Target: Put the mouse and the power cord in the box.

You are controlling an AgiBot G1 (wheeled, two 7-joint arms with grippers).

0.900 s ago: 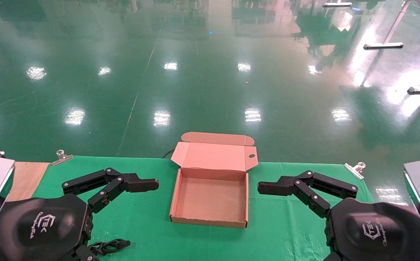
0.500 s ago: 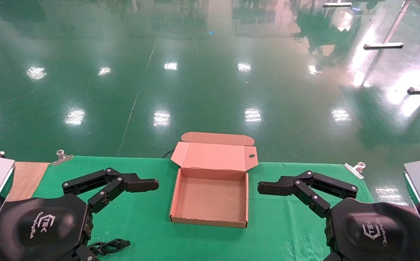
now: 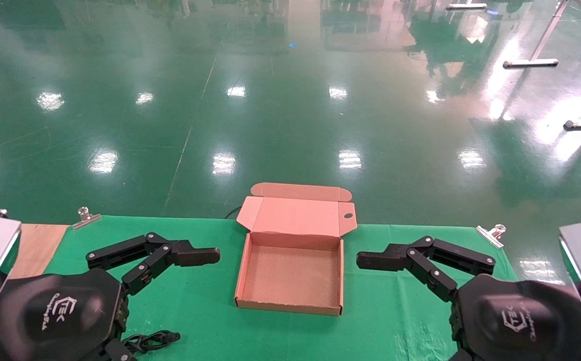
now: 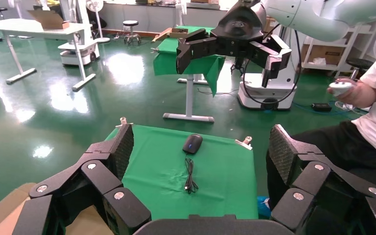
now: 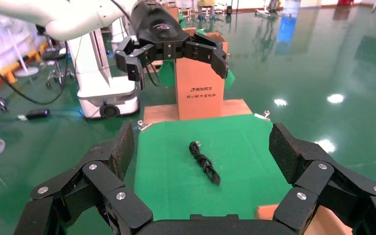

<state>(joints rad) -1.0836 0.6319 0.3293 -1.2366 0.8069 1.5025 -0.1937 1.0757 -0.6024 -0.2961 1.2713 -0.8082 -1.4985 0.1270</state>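
Observation:
Next, I move my left gripper to the power cord's knotted middle (image 3: 141, 343), under my left arm, and close it there, with the plug beyond its fingers.
The brown box (image 3: 290, 275) lies open and empty at mid-table, its lid flap standing behind it. My left gripper (image 3: 205, 257) hovers open just left of the box, and my right gripper (image 3: 370, 260) hovers open just right of it. The left wrist view shows the black mouse (image 4: 192, 143) with its thin wire (image 4: 190, 176) on the green cloth, far beyond my open left gripper (image 4: 201, 149). The bundled power cord (image 5: 204, 162) lies on the cloth in the right wrist view, ahead of my open right gripper (image 5: 201, 147). The cord's end (image 3: 152, 341) peeks out under my left arm.
A green cloth (image 3: 205, 311) covers the table, held by metal clips (image 3: 86, 216) (image 3: 491, 233). A wooden board (image 3: 34, 246) shows at the left edge. A tall cardboard carton (image 5: 199, 78) stands at the table's left end. A seated person (image 4: 367, 103) is past the right end.

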